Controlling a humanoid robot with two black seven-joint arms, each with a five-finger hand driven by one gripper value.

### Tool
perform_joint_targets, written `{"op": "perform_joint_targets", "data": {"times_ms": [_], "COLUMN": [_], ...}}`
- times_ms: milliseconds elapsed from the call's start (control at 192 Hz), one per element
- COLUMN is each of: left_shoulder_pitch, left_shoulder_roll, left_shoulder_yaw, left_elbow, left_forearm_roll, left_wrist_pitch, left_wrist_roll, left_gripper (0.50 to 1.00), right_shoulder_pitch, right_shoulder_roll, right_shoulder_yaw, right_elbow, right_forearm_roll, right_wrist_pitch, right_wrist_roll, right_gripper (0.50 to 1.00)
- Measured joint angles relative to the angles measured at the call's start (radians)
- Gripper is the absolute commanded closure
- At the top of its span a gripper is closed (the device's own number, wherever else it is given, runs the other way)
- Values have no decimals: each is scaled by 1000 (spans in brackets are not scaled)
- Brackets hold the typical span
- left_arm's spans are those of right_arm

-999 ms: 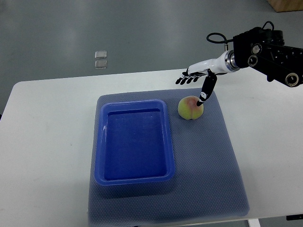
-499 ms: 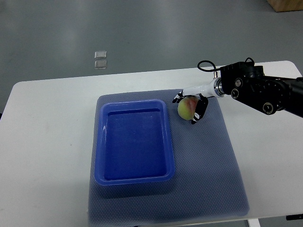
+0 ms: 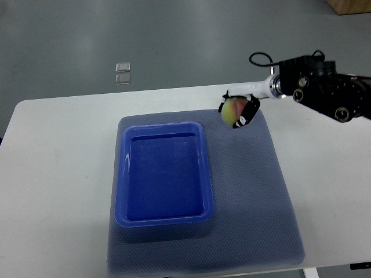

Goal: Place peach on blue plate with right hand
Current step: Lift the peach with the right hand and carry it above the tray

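Next, I let go of the peach with my right gripper on the bottom of the blue plate's far half [image 3: 155,163].
A yellow-green peach [image 3: 232,112] with a pink blush hangs above the back right part of the grey mat, no longer touching it. My right hand [image 3: 239,108] is shut on the peach, its black fingers [image 3: 251,112] wrapped round the right side. The arm comes in from the right edge. The blue plate [image 3: 164,217], a deep rectangular tray, lies to the left of the peach on the mat and holds nothing. The left arm is out of the picture.
A grey-blue mesh mat [image 3: 255,197] covers the middle of the white table [image 3: 52,174]. Two small clear squares [image 3: 123,72] lie on the floor beyond the table's far edge.
My right hand came down onto the peach, closed round it, then lifted it off the mat and slightly back. The plate has not moved.
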Motion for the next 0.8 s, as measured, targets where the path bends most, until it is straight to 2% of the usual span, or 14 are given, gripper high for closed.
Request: {"op": "perform_joint_targets", "data": {"times_ms": [203, 432, 567, 801], "left_shoulder_pitch": [0, 0, 1, 0], "left_shoulder_roll": [0, 0, 0, 0], "left_shoulder_yaw": [0, 0, -1, 0], "left_elbow": [1, -1, 0, -2], "left_forearm_roll": [0, 0, 0, 0], "left_wrist_pitch": [0, 0, 0, 0], "left_wrist_roll": [0, 0, 0, 0], "left_gripper": [500, 500, 500, 500], "right_shoulder_pitch": [207, 306, 333, 331], "right_shoulder_roll": [-147, -191, -161, 44], "right_shoulder_yaw": [-1, -12, -14, -13], "right_elbow": [161, 235, 237, 207], "right_forearm_roll": [82, 103, 105, 156], "right_wrist_pitch": [127, 152, 153, 122], "right_wrist_roll": [-6, -25, -39, -41], "right_gripper": [1000, 1000, 1000, 1000]}}
